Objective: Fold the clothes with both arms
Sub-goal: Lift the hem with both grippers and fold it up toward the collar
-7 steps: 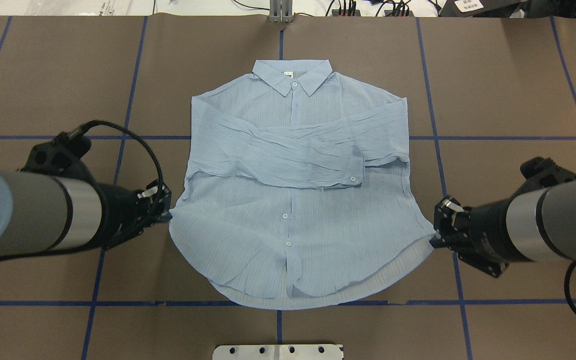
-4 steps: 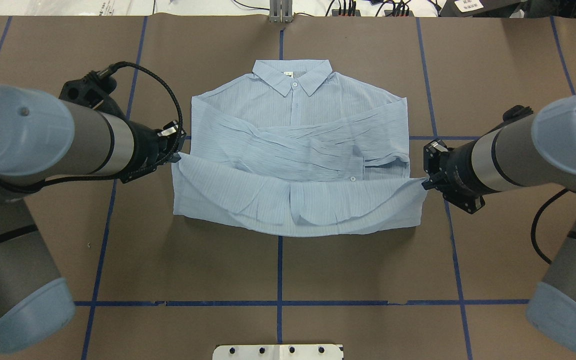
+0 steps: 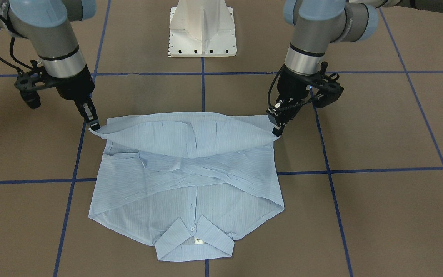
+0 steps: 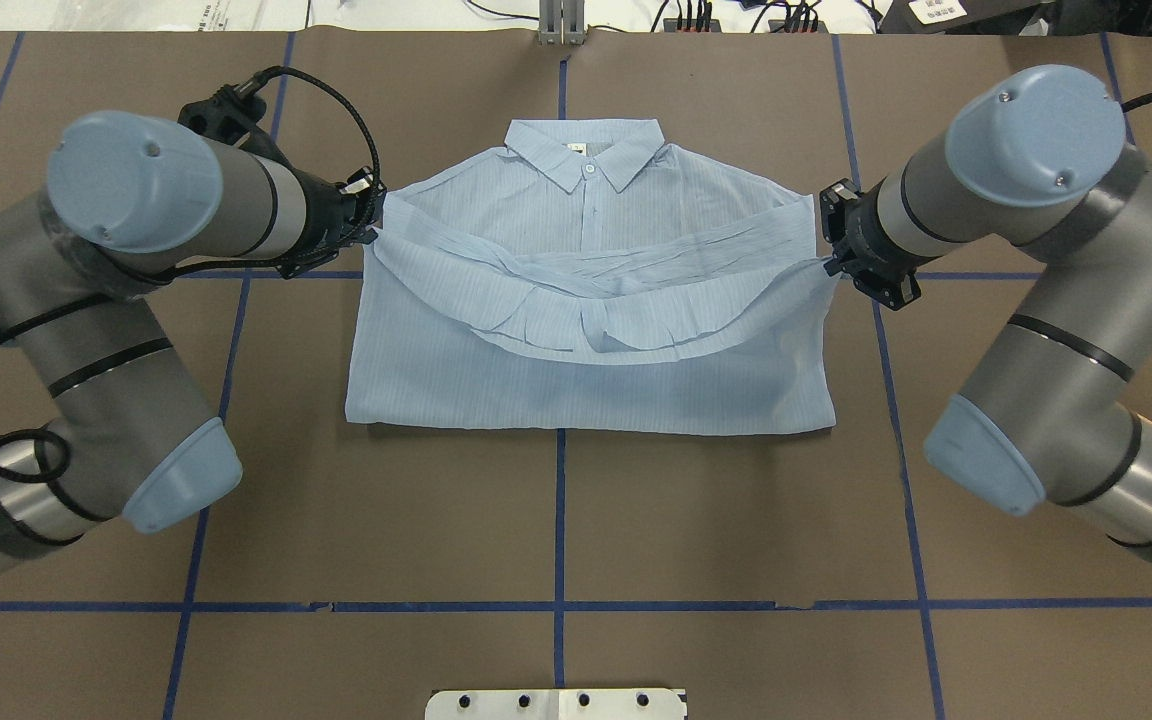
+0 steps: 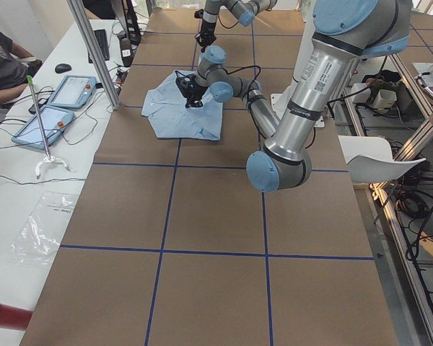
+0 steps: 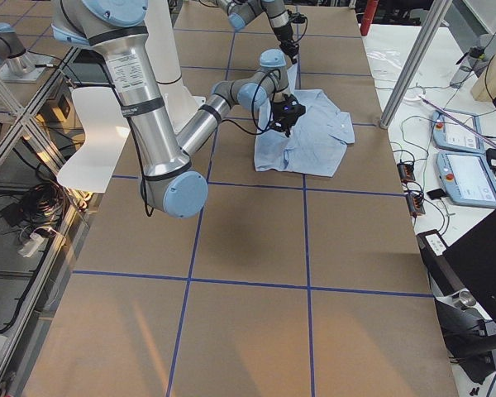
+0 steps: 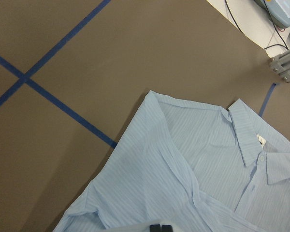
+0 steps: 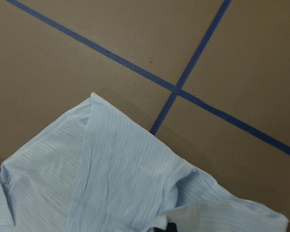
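Observation:
Next, my left gripper lets go of the hem corner on the shirt's outer shoulder corner (image 3: 281, 210) (image 7: 152, 96), straight ahead of that gripper.
The light-blue shirt (image 4: 586, 390) lies face up mid-table, collar (image 4: 584, 150) at the far side, sleeves crossed over the chest. Its lower half is doubled back toward the collar, and the hem (image 4: 596, 335) sags in an arc between my two grippers. My left gripper (image 4: 372, 232) is shut on the hem's left corner, level with the shoulder. My right gripper (image 4: 829, 263) is shut on the right corner. From the front, both corners hang a little above the cloth, in the left gripper (image 3: 276, 132) and the right gripper (image 3: 95, 127). The left wrist view shows the collar (image 7: 253, 145) ahead.
The brown table cover carries blue tape lines (image 4: 558, 520). The white pedestal base (image 3: 203, 29) stands at the robot's side. Cables and a grey bracket (image 4: 562, 25) line the far edge. A person (image 5: 1, 58) sits beside tablets (image 5: 61, 94) off the table.
Both grippers have carried the hem corners down and away from the robot's side toward the collar. The shirt's lower half now lies folded over, with a straight fold at the near edge.

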Controlling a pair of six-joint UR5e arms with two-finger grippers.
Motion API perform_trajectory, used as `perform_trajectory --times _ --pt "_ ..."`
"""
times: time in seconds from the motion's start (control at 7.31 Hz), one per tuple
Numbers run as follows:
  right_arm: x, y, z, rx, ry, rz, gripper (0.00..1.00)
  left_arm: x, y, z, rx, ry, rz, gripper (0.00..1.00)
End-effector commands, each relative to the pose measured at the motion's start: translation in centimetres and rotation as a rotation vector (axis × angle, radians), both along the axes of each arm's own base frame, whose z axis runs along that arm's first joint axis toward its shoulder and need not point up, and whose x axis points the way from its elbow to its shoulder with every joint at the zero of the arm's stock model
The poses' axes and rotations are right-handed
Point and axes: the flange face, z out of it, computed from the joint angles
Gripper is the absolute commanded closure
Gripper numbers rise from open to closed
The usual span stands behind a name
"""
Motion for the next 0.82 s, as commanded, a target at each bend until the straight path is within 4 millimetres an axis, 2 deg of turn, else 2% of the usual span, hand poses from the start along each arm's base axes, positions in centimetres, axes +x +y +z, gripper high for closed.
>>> perform_trajectory --times 0.0,0.14,0.27,0.41,0.55,0.68 --pt "-2.6 -7.5 4.0 0.014 0.02 0.028 1.0 3.1 -6.3 3.4 0.016 -0.018 -0.029 1.0" --pt "-3.9 -9.9 5.1 -0.001 0.062 0.04 1.0 5.0 -8.3 5.0 0.03 -0.007 -0.036 1.0" --pt "-5.4 -11.9 5.7 0.014 0.082 0.037 1.0 5.9 -9.5 7.0 0.049 0.01 -0.038 1.0" --pt "-6.3 -12.9 6.8 0.018 0.082 0.039 1.0 6.2 -10.6 8.3 0.076 -0.005 -0.03 1.0" --pt "-6.3 -14.3 7.1 0.012 0.089 0.05 1.0 5.7 -11.7 9.1 0.091 -0.016 -0.037 1.0" --pt "-6.6 -15.0 7.8 0.011 0.107 0.037 1.0 6.1 -12.3 9.8 0.096 -0.024 -0.036 1.0"
